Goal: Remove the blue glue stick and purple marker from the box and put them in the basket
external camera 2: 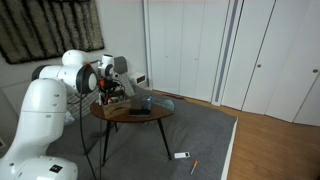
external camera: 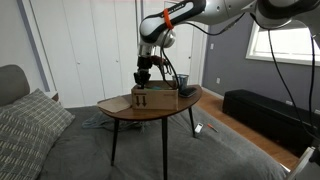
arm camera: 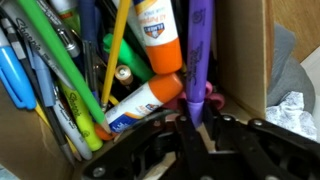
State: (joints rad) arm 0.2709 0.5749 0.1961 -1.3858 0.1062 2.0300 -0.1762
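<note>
I should release the purple marker from my gripper inside the dark wire basket (external camera: 183, 82) that stands behind the brown box on the round table.
In the wrist view a purple marker (arm camera: 197, 60) stands upright in the cardboard box (arm camera: 243, 50). My gripper (arm camera: 195, 135) is shut on its lower end. Two glue sticks with orange ends and blue-printed white labels lie next to it, one upright (arm camera: 157, 35) and one slanted (arm camera: 140, 103). In both exterior views my gripper (external camera: 145, 74) (external camera 2: 108, 88) reaches down into the brown box (external camera: 152, 97) on the round wooden table (external camera: 120, 110). A dark wire basket (external camera: 180, 84) stands behind the box.
The box is crowded with green and blue pens (arm camera: 60, 70) and a yellow pencil (arm camera: 118, 50). Crumpled white material (arm camera: 295, 105) lies outside the box wall. A black flat item (external camera 2: 138, 111) lies on the table. A couch (external camera: 25, 120) and a dark bench (external camera: 265, 110) flank the table.
</note>
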